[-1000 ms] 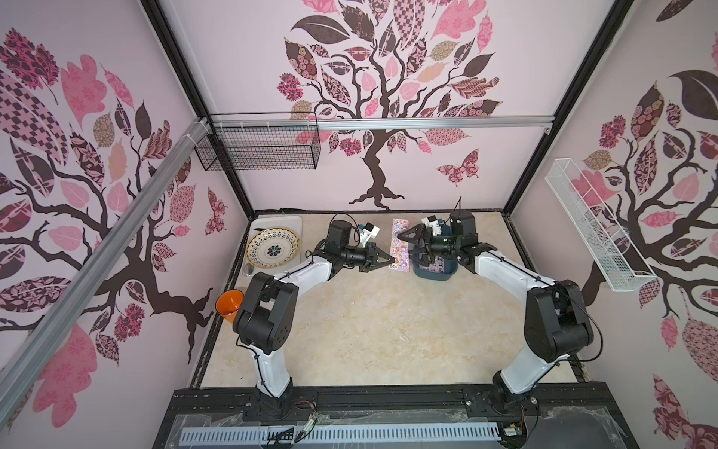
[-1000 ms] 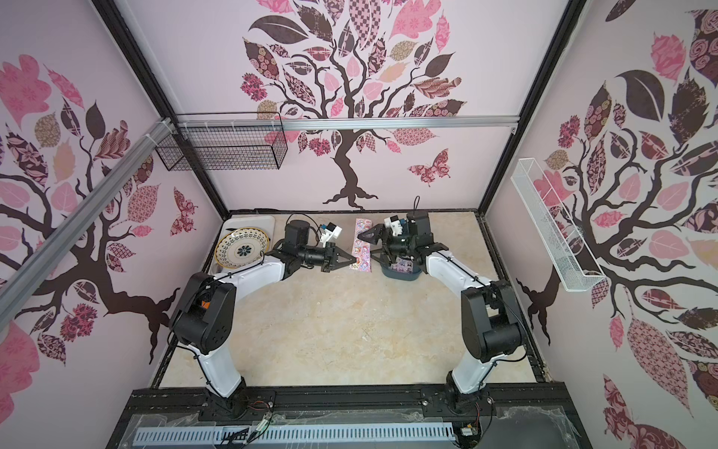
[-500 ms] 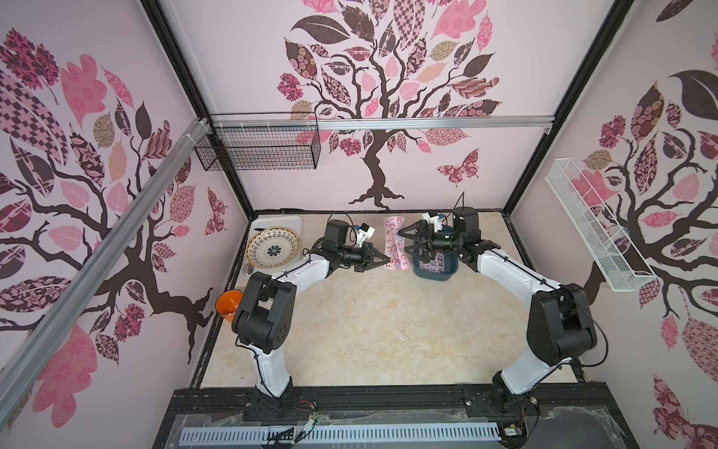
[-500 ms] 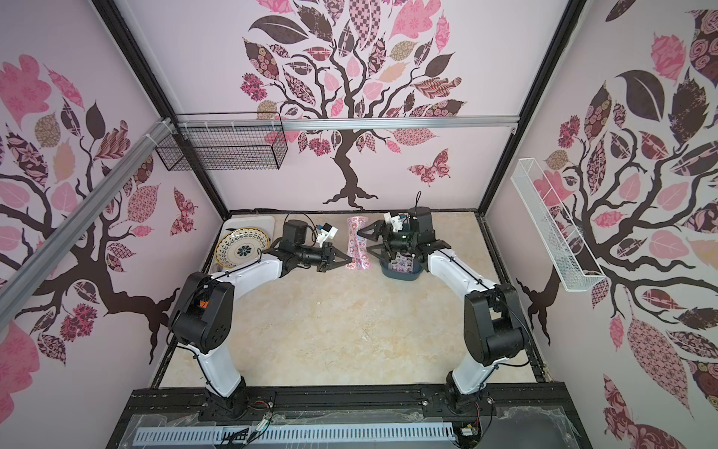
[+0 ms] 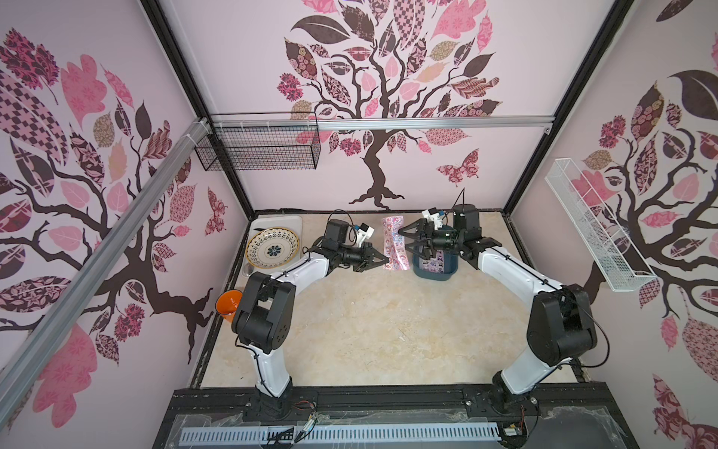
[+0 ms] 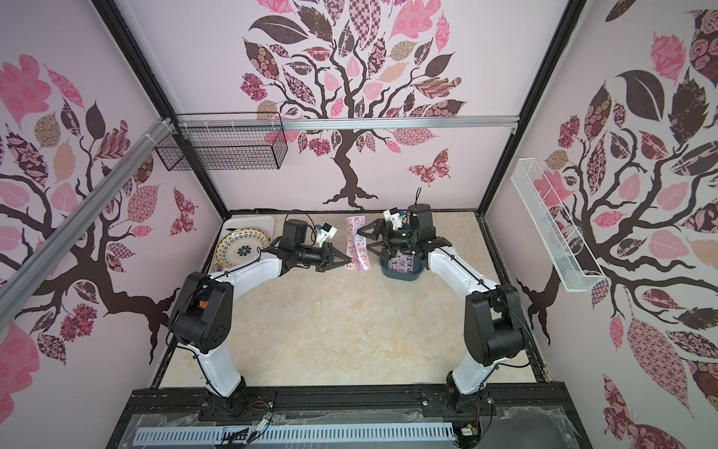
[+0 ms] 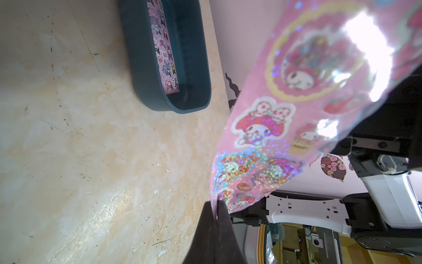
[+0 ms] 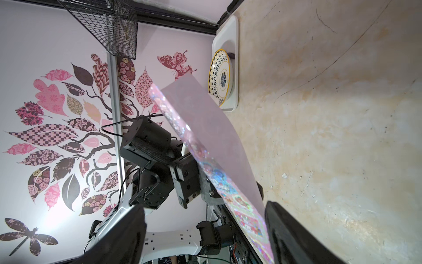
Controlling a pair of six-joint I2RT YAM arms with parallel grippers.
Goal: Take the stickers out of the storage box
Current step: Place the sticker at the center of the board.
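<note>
Next, my right gripper takes the pink stickers sheet's opposite edge lower down (image 5: 406, 258) before I lay it flat, because it hangs curled from my left gripper at one corner.
A pink stickers sheet (image 5: 394, 243) (image 6: 356, 243) hangs curled above the table, just left of the storage box (image 5: 435, 274) (image 6: 402, 276). My left gripper (image 5: 386, 261) (image 7: 215, 205) is shut on the sheet's lower corner. My right gripper (image 5: 406, 238) (image 8: 205, 208) is open beside the sheet, over the box's left rim. In the right wrist view the pink sheet (image 8: 205, 128) runs between my open fingers, close to one finger (image 8: 280, 219). A purple stickers sheet (image 7: 163, 57) (image 5: 434, 261) lies inside the dark teal storage box (image 7: 141, 68).
A white tray (image 5: 295, 221) with a patterned plate (image 5: 274, 248) sits at the back left, and an orange cup (image 5: 229, 305) at the left edge. A black wire basket (image 5: 264, 147) and a white one (image 5: 594, 229) hang on the walls.
The pink sheet has moved a little to the left in my left gripper and still hangs in the air. My right gripper has moved up a little beside the sheet, its jaws narrowing slightly.
</note>
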